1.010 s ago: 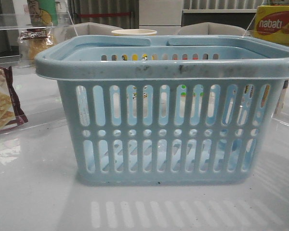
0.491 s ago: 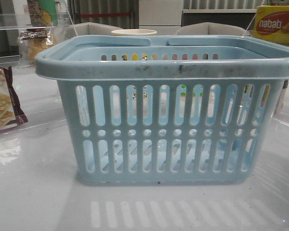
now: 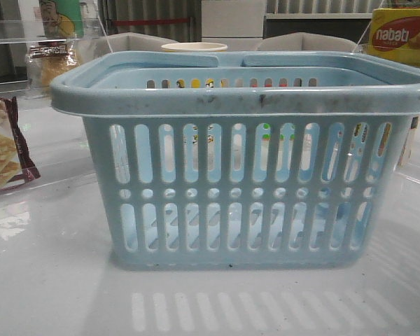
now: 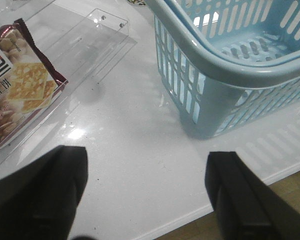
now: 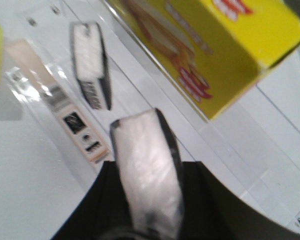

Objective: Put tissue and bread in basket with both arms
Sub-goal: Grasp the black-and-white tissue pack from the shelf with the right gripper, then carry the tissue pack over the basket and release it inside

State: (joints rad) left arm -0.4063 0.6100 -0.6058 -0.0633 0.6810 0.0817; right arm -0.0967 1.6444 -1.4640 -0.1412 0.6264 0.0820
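The robot's right gripper needs to let go of the tissue, now held above the table, on the bottom of the light-blue basket, toward the yellow nabati box [image 3: 310, 222].
The light-blue basket [image 3: 245, 189] stands in the middle of the table, and nothing shows inside it through the slots. It also shows in the left wrist view [image 4: 230, 65]. The bread [image 3: 50, 61], a clear bag of golden pieces with a dark label, stands at the far left behind the basket. My right gripper [image 5: 147, 172] is shut on the tissue [image 5: 142, 145], a small pack with a pale face and dark edges, held above the table. My left gripper [image 4: 147, 160] is open and empty over bare table near the front edge, left of the basket. Neither gripper shows in the front view.
A maroon-edged cracker packet [image 4: 17, 90] lies on a clear tray left of the basket. A yellow nabati box [image 5: 210, 45] stands at the far right. A second small dark-edged pack [image 5: 91, 65] and a clear labelled sleeve [image 5: 65, 110] lie near it.
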